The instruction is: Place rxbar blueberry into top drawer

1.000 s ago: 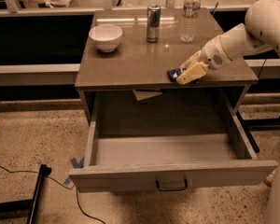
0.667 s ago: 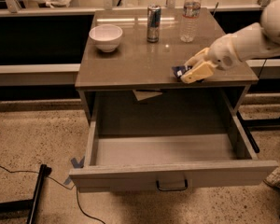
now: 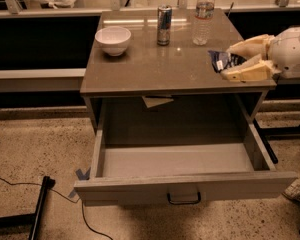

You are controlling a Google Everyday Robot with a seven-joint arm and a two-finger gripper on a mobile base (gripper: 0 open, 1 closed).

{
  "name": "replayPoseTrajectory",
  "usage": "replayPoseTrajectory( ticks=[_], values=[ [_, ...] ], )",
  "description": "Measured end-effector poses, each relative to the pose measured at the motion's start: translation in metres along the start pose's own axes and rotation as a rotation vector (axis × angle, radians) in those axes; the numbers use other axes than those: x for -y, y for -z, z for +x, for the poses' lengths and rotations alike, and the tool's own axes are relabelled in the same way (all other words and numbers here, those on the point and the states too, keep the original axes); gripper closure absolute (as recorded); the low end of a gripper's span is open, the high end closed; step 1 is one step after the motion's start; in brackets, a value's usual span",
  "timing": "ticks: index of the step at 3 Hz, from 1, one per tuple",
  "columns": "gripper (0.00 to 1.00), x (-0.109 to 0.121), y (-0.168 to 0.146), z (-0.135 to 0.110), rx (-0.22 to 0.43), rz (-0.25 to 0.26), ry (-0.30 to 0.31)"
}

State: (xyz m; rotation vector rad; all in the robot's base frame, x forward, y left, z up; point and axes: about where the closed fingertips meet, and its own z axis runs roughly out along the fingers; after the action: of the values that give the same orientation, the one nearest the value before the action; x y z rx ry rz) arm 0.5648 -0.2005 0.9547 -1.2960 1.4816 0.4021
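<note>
My gripper needs to set the rxbar blueberry down and release it on the grey bottom of the drawer, just a little way behind the dark handle [image 3: 173, 154].
The rxbar blueberry [image 3: 218, 59], a small dark-blue crinkled wrapper with white lettering, is above the right edge of the brown tabletop [image 3: 150, 64]. My gripper [image 3: 226, 61] reaches in from the right, its pale fingers [image 3: 246, 72] closed on the bar, one above and one below it. The bar appears to be well above the surface. The top drawer [image 3: 185, 185] stands pulled wide open below the tabletop, and its grey inside [image 3: 175, 159] holds nothing. Its dark handle [image 3: 183, 200] is at the centre of the front panel.
A white bowl [image 3: 113, 39], a slim blue-silver can [image 3: 164, 18] and a clear water bottle [image 3: 203, 15] stand at the back of the tabletop. A paper scrap [image 3: 157, 101] hangs under the top. A black stand [image 3: 37, 209] and a cable lie on the floor at left.
My gripper has moved right and up off the tabletop, carrying the bar with it. The drawer stays open as before.
</note>
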Motion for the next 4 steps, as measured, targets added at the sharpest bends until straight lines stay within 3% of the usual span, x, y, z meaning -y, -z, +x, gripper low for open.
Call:
replayPoseTrajectory(
  ticks=[1, 2, 3, 4],
  values=[
    [1.00, 0.000, -0.001, 0.000, 0.000, -0.001, 0.000],
    [1.00, -0.016, -0.017, 0.019, 0.018, -0.021, -0.054],
    [1.00, -0.045, -0.035, 0.045, 0.015, -0.007, -0.083],
    [1.00, -0.086, -0.066, 0.089, -0.046, -0.022, -0.124]
  ],
)
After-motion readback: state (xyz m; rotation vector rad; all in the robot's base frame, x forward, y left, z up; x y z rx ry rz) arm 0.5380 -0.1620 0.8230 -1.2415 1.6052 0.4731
